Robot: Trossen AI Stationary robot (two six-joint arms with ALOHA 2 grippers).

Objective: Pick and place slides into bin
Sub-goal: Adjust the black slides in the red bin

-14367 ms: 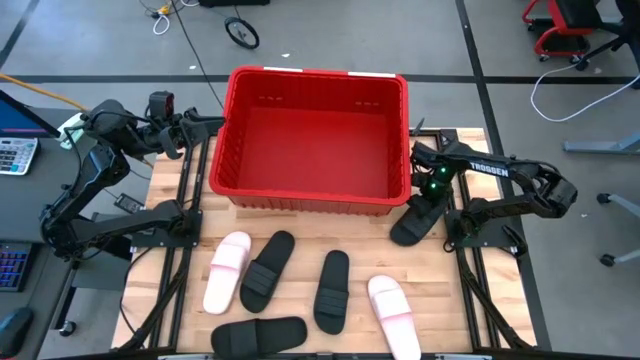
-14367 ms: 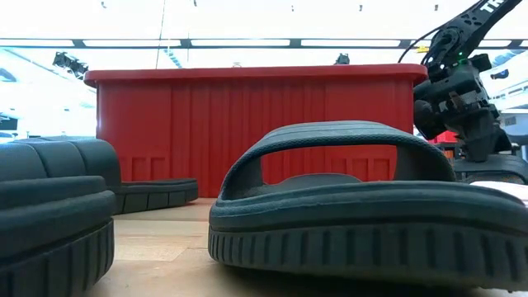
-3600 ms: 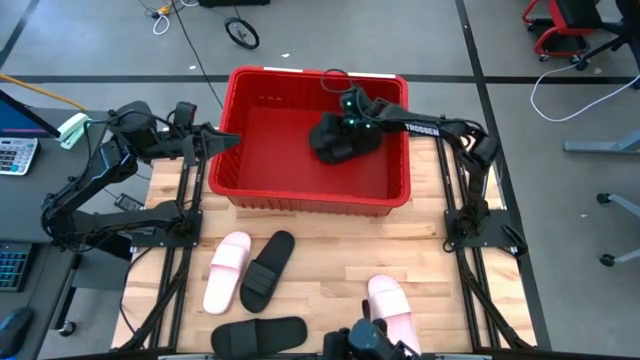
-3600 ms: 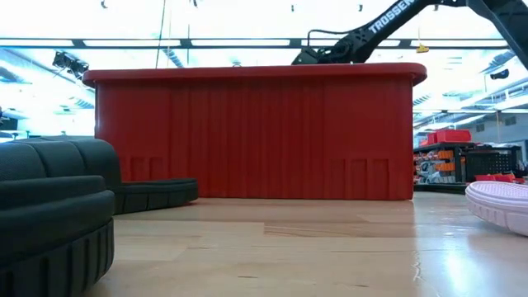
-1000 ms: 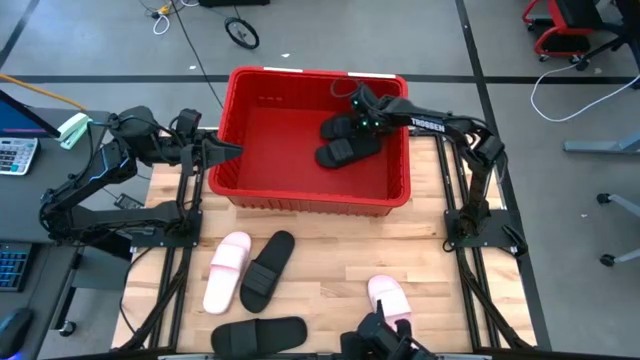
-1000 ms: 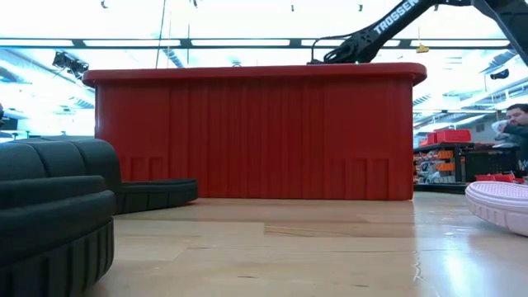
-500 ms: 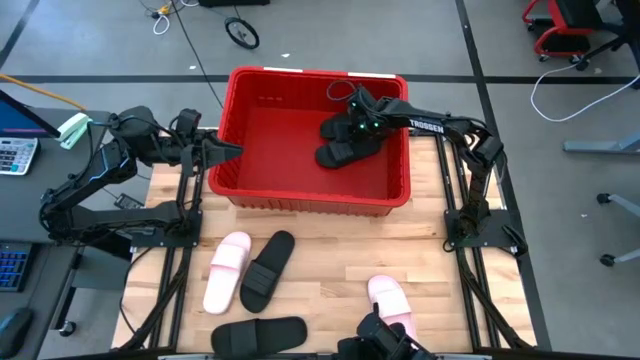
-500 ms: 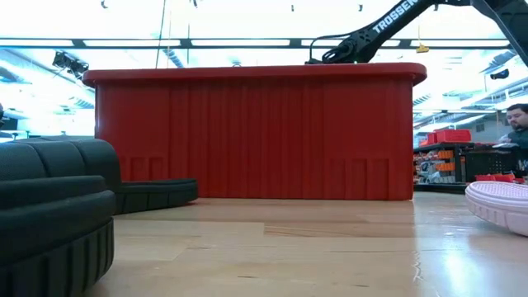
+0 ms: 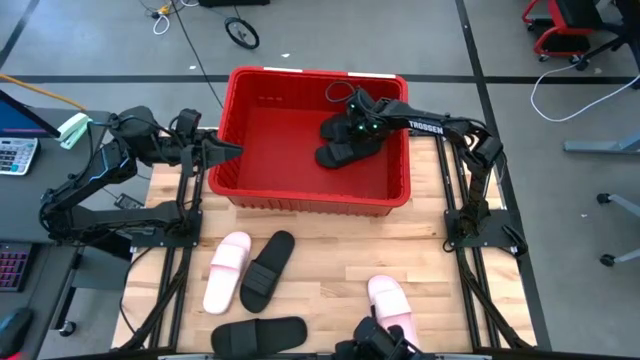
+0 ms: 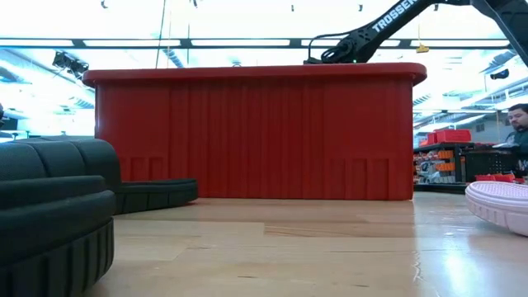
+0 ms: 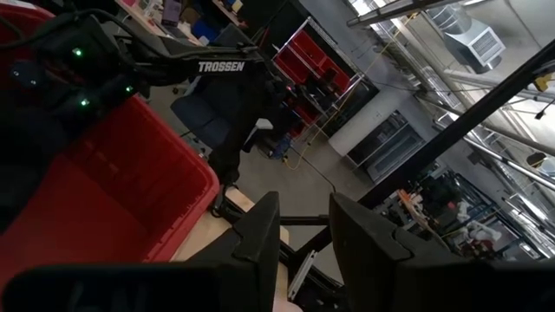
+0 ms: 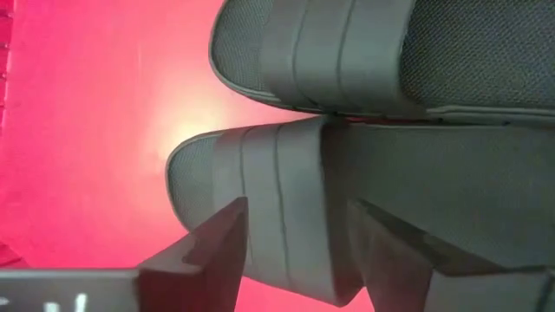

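The nearer black slide lies against the other black slide in the bin, so the robot's right gripper needs to grab the nearer slide's strap (image 12: 290,204) and pull the slides apart.
The red bin (image 9: 315,75) stands at the table's far middle. Two black slides (image 9: 352,128) (image 9: 343,155) lie side by side on its floor, at its right. My right gripper (image 9: 352,112) is open over them. In the right wrist view (image 12: 299,251) its fingers stand on either side of the nearer slide's strap (image 12: 286,208). On the table in front of the bin lie a pink slide (image 9: 227,272), a black slide (image 9: 268,270), another black slide (image 9: 258,335) and a second pink slide (image 9: 392,300). My left gripper (image 9: 228,150) is open and empty outside the bin's left wall. My right gripper's open fingers (image 12: 208,251) point down at the strap of the nearer black slide, which lies flat on the bin's floor. Whether they touch it I cannot tell.
A dark shape (image 9: 375,345) shows at the table's near edge by the pink slide. The bin's left half (image 9: 270,140) is bare floor. In the low view the bin's wall (image 10: 247,132) fills the middle, and a person (image 10: 518,124) shows in the room at the right.
My right gripper has moved only a little, and was already over the bin before. The two black slides in the bin were already there before.
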